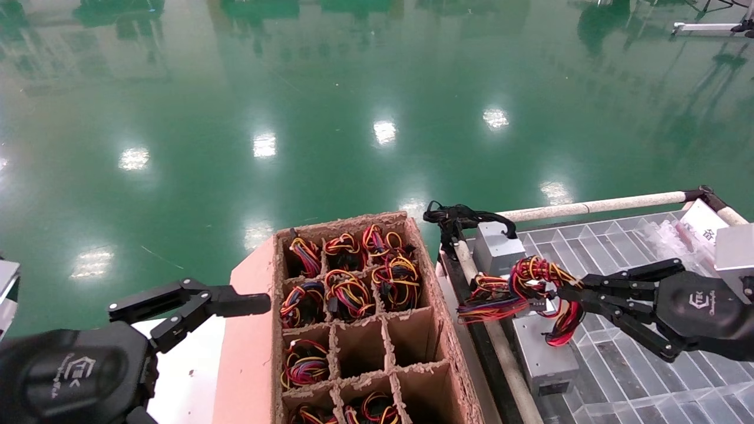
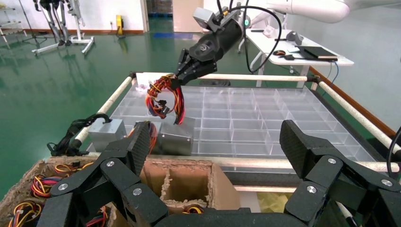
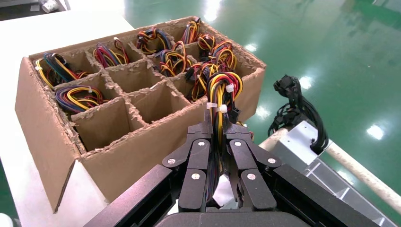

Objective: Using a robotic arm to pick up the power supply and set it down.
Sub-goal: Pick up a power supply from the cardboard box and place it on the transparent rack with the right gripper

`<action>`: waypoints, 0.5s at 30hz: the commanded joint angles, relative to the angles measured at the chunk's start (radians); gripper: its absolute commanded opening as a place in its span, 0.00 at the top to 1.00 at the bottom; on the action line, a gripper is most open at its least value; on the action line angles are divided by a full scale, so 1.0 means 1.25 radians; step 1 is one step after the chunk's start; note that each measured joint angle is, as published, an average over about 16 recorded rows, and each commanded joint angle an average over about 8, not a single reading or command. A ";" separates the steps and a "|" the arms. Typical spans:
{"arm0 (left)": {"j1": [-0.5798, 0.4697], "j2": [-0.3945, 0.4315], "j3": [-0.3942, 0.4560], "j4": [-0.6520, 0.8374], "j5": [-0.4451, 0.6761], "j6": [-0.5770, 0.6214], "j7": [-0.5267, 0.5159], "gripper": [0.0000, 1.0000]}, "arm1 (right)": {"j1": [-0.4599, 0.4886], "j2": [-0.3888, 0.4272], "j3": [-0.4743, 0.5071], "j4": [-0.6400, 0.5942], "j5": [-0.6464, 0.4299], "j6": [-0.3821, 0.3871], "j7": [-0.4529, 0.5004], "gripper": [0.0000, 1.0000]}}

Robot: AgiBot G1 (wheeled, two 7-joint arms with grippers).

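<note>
Next, I release the wire bundle with my right gripper across the end of the power supply (image 1: 530,329) beside the white rail.
The power supply (image 1: 541,354) is a silver-grey metal box lying at the near left edge of the clear compartment tray (image 1: 639,368). Its looped red, yellow and black wires (image 1: 530,281) rise from it. My right gripper (image 1: 568,294) is shut on that wire bundle above the box. In the right wrist view the wires (image 3: 222,92) run out between the closed fingers (image 3: 196,156). The left wrist view shows the box (image 2: 176,137) under the right gripper (image 2: 182,75); whether it touches the tray I cannot tell. My left gripper (image 1: 224,306) hangs open and empty, low at the left.
A cardboard divider box (image 1: 436,330) holds several wire bundles between the arms; some cells are bare. A smaller grey cube (image 1: 496,248) with a black cable sits at the tray's far left corner. White padded rails (image 1: 589,207) border the tray. Green floor lies beyond.
</note>
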 commanded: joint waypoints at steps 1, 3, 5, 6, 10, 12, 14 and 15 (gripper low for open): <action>0.000 0.000 0.000 0.000 0.000 0.000 0.000 0.00 | 0.003 -0.005 -0.003 -0.013 -0.002 -0.005 -0.005 1.00; 0.000 0.000 0.000 0.000 0.000 0.000 0.000 0.00 | 0.004 -0.010 -0.004 -0.031 -0.003 -0.007 -0.013 1.00; 0.000 0.000 0.000 0.000 0.000 0.000 0.000 0.00 | 0.005 -0.014 -0.006 -0.051 -0.004 -0.008 -0.022 1.00; 0.000 0.000 0.000 0.000 0.000 0.000 0.000 0.00 | 0.005 -0.017 -0.007 -0.061 -0.004 -0.009 -0.026 1.00; 0.000 0.000 0.000 0.000 0.000 0.000 0.000 0.00 | 0.009 -0.026 -0.010 -0.106 -0.006 -0.012 -0.046 1.00; 0.000 0.000 0.000 0.000 0.000 0.000 0.000 0.00 | 0.011 -0.031 -0.012 -0.129 -0.007 -0.014 -0.057 1.00; 0.000 0.000 0.000 0.000 0.000 0.000 0.000 0.00 | 0.014 -0.034 -0.014 -0.151 -0.009 -0.016 -0.067 1.00; 0.000 0.000 0.000 0.000 0.000 0.000 0.000 0.00 | 0.015 -0.036 -0.015 -0.161 -0.009 -0.017 -0.073 1.00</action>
